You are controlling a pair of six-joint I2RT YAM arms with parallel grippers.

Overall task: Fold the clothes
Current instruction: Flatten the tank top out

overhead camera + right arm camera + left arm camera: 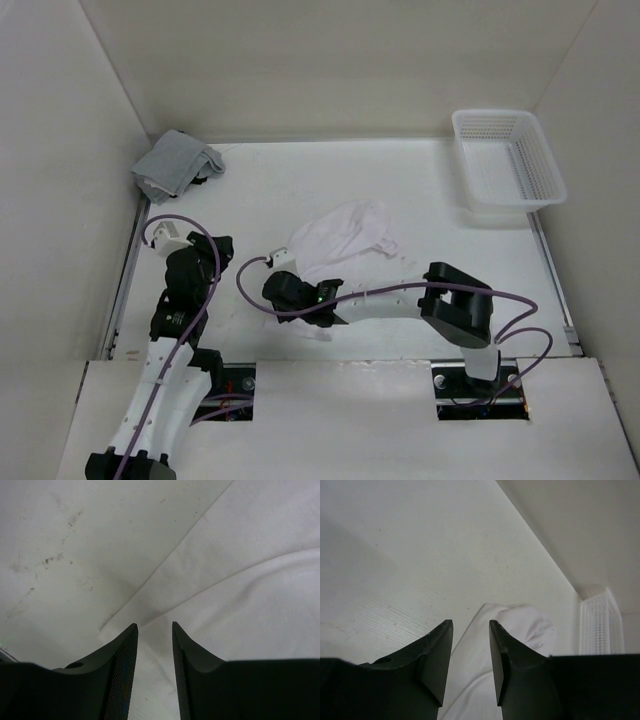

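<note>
Next, my right gripper grabs the edge of the upper layer at the white garment's near corner (285, 320) (143, 628), on the side toward my left gripper.
The clothes (345, 235) are one thin white garment lying rumpled in the middle of the table. My right gripper (288, 293) hovers over the garment's near left edge. In the right wrist view its jaws (154, 626) stand open, with the flat cloth edge (235, 565) under and beyond them and nothing pinched. My left gripper (220, 247) is to the left of the garment and apart from it. Its jaws (471, 624) are open and empty, and the white cloth (520, 630) lies just ahead of the tips.
A grey folded cloth bundle (176, 165) sits at the back left corner. A white plastic basket (507, 160) stands at the back right, also seen in the left wrist view (600, 625). White walls enclose the table. Scuff marks (55, 560) dot the surface left of the garment.
</note>
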